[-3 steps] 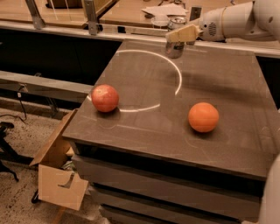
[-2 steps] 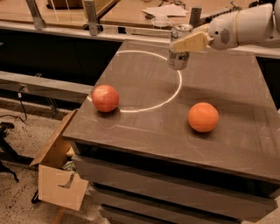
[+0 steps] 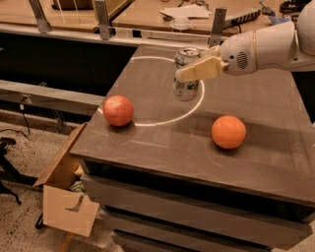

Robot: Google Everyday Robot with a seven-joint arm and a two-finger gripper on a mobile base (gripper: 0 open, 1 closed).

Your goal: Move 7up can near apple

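The 7up can, now held just above the table top, will be let go by my gripper on the table (image 3: pixel 152 120), close beside the apple and toward the orange fruit.
The 7up can (image 3: pixel 186 86) is silvery with a pull-tab top and stays upright, held just above the dark table top (image 3: pixel 147 147) near the right edge of a white ring. My gripper (image 3: pixel 193 70) reaches in from the right on a white arm and is shut on the can's upper part, with a tan finger (image 3: pixel 201 69) across its front. The apple (image 3: pixel 118 110), reddish-pink and mottled, sits on the table to the left of the can, about a can's height away. The can's far side is hidden.
A smooth orange fruit (image 3: pixel 229 131) lies on the table right of the can. An open cardboard box (image 3: pixel 66 189) stands on the floor at the table's left front. A long wooden bench with papers (image 3: pixel 184 11) runs behind the table.
My gripper has carried the can from the table's far edge toward the front and left, closer to the apple. The fruits have not moved.
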